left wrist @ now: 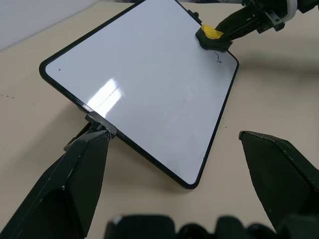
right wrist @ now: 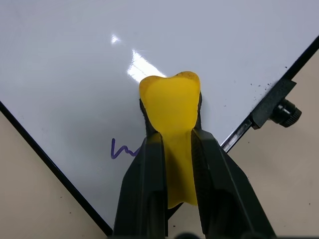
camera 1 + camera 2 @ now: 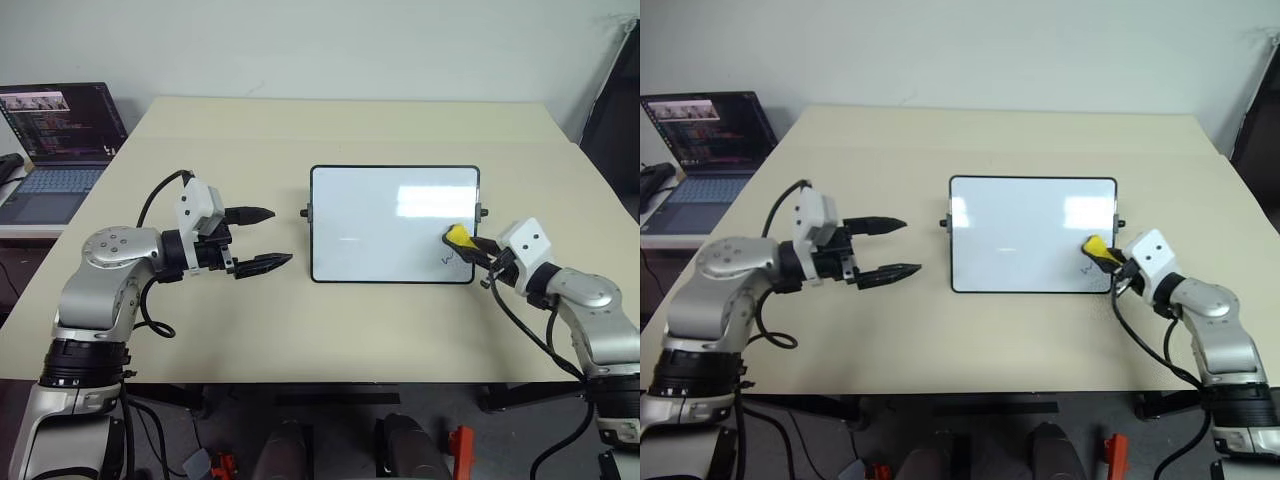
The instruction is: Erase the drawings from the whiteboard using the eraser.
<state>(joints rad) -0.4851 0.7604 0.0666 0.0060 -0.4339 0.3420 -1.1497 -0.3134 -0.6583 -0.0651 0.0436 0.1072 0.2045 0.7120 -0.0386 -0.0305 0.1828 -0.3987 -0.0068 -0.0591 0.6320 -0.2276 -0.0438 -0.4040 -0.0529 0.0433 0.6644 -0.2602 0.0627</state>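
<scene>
The yellow eraser will go down from my right gripper onto the bare beige table point(image 3: 557, 256) beyond the knob nearest the scribble.
The whiteboard point(image 3: 380, 215) is propped up on a stand on the beige table, right of centre. One small dark scribble, a drawing point(image 3: 448, 259), sits near the board's near right corner, also visible in the right wrist view as the drawing point(image 2: 123, 149). My right gripper point(image 3: 472, 244) is shut on the yellow eraser point(image 3: 457, 236), whose tip rests on the board just beyond the scribble. In the right wrist view the eraser point(image 2: 169, 99) is squeezed between the two black fingers. My left gripper point(image 3: 280, 237) hangs open left of the board, holding nothing, its fingers pointing at the board's left edge.
An open laptop point(image 3: 55, 140) stands on a lower side table at the far left. Small black knobs point(image 3: 305, 212) stick out of the board's short sides. The table's near edge runs just below both arms.
</scene>
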